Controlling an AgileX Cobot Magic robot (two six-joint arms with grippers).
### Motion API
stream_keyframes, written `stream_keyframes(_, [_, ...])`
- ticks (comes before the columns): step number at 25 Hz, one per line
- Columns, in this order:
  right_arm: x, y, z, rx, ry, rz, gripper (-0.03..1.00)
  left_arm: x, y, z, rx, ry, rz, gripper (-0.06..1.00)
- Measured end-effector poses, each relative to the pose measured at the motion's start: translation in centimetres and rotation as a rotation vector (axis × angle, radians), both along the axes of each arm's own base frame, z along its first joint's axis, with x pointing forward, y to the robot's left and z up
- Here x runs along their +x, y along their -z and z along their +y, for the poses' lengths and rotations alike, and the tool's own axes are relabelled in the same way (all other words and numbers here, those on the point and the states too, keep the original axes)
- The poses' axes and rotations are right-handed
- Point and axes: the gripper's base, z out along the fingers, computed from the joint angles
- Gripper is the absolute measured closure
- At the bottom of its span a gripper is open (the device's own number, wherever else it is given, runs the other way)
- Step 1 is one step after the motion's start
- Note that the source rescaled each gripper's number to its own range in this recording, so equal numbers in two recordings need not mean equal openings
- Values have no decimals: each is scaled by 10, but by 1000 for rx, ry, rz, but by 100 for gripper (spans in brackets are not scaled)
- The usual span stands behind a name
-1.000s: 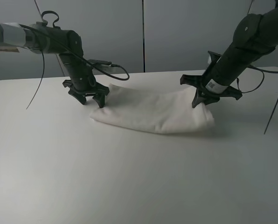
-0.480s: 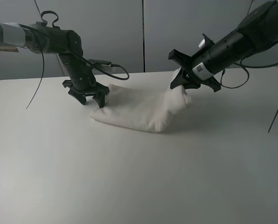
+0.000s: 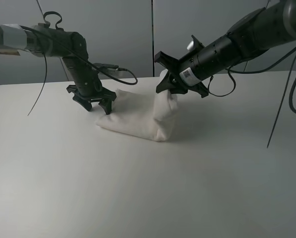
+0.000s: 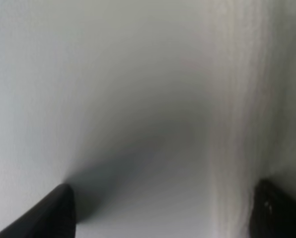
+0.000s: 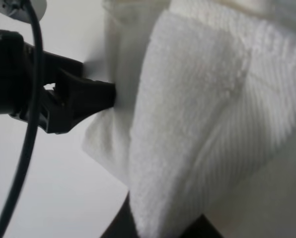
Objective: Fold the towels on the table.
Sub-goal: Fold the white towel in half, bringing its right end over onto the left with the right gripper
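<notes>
Next, my right gripper releases the white towel's raised end onto the towel's flat end (image 3: 119,105) (image 5: 127,91) next to my left gripper. The raised end is now lifted and doubled over.
The white towel (image 3: 135,118) lies bunched on the table (image 3: 138,188), its right end lifted and doubled over toward the left. My right gripper (image 3: 168,88) is shut on that raised end; in the right wrist view the terry cloth (image 5: 202,109) fills the picture, with the gripper (image 5: 160,227) pinching it at the edge. My left gripper (image 3: 98,107) stands open, fingertips pointing down at the towel's left end. In the left wrist view its dark fingertips (image 4: 56,210) sit wide apart over the tabletop, and the towel's ribbed edge (image 4: 247,99) runs beside one of them.
A grey panelled wall (image 3: 153,34) rises behind the table. Black cables (image 3: 115,69) trail from the left arm, and more (image 3: 282,99) hang from the right arm. The left arm's gripper (image 5: 63,101) shows dark in the right wrist view.
My right gripper has lifted the towel's right end and carried it leftward over the rest of the cloth. The left gripper has stayed in place, open.
</notes>
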Motion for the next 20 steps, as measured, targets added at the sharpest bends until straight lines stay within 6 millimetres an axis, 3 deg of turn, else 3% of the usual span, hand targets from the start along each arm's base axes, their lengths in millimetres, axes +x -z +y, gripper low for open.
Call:
stream_keyframes(7, [14, -3, 28, 52, -45, -23, 95, 0, 0, 0, 0, 2, 0, 3])
stream_keyframes(20, [17, 23, 60, 213, -18, -17, 95, 0, 0, 0, -2, 6, 4, 3])
